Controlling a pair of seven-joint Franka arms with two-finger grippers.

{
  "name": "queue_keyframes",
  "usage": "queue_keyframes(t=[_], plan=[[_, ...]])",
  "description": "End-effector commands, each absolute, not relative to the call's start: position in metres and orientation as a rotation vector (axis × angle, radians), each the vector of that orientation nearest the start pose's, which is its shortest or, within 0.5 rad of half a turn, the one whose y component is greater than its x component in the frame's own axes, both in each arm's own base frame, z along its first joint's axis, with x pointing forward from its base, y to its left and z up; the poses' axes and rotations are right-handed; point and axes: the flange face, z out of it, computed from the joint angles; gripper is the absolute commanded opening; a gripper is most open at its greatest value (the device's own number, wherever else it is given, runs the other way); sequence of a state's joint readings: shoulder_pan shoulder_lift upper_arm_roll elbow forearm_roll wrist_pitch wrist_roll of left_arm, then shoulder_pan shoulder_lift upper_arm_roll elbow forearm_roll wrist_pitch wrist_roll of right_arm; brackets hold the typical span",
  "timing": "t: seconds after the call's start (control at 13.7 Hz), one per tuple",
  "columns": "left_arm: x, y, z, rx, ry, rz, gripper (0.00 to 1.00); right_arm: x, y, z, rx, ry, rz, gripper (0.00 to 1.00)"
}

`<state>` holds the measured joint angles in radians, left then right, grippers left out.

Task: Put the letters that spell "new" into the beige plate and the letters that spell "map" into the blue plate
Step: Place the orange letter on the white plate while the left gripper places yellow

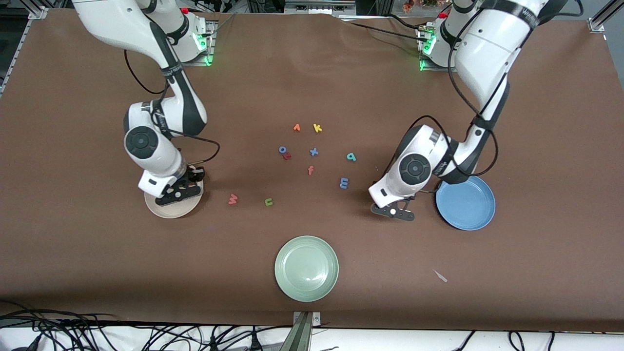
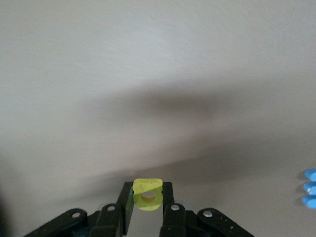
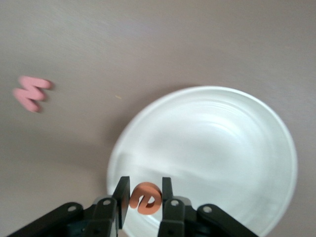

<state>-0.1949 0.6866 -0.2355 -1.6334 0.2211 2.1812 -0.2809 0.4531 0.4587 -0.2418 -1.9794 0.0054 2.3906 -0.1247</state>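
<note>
The robot's left gripper should release the yellow "p" near the middle of the blue plate [image 1: 470, 202]. It is now held down beside that plate.
My right gripper [image 1: 178, 195] hangs low over the beige plate [image 1: 170, 210], shut on the orange "e" [image 3: 138, 197]. The plate [image 3: 222, 138] covers the lower right part of the right wrist view. The salmon "w" [image 1: 233, 199] and green "n" [image 1: 268, 201] lie on the table beside that plate. My left gripper [image 1: 392, 212] is down by the table beside the blue plate [image 1: 465, 204], shut on the yellow "p" [image 2: 157, 190]. The blue "m" [image 1: 344, 183] and teal "a" [image 1: 351, 156] lie beside it, toward the table's middle.
A pale green plate [image 1: 306, 267] sits nearest the front camera. In the middle lie the salmon "f" [image 1: 310, 170], blue "x" [image 1: 314, 151], yellow "k" [image 1: 317, 127], orange "v" [image 1: 296, 127] and a blue "o" [image 1: 282, 149]. A small scrap [image 1: 440, 276] lies below the blue plate.
</note>
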Motion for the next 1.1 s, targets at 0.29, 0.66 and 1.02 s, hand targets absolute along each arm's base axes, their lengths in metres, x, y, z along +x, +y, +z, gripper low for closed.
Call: queue_keyframes(t=[0.29, 0.66, 1.02], plan=[[0.658, -0.089, 0.244, -2.968, 0.581, 0.242, 0.09, 0.591, 0.136, 0.240, -3.156, -0.545, 0.048, 0.52], [0.644, -0.016, 0.202, -2.998, 0.539, 0.361, 0.23, 0.605, 0.176, 0.232, -3.075, -0.390, 0.017, 0.52], [0.652, -0.047, 0.233, -3.017, 0.574, 0.289, 1.00, 0.624, 0.240, 0.215, -3.063, -0.235, -0.021, 0.52]])
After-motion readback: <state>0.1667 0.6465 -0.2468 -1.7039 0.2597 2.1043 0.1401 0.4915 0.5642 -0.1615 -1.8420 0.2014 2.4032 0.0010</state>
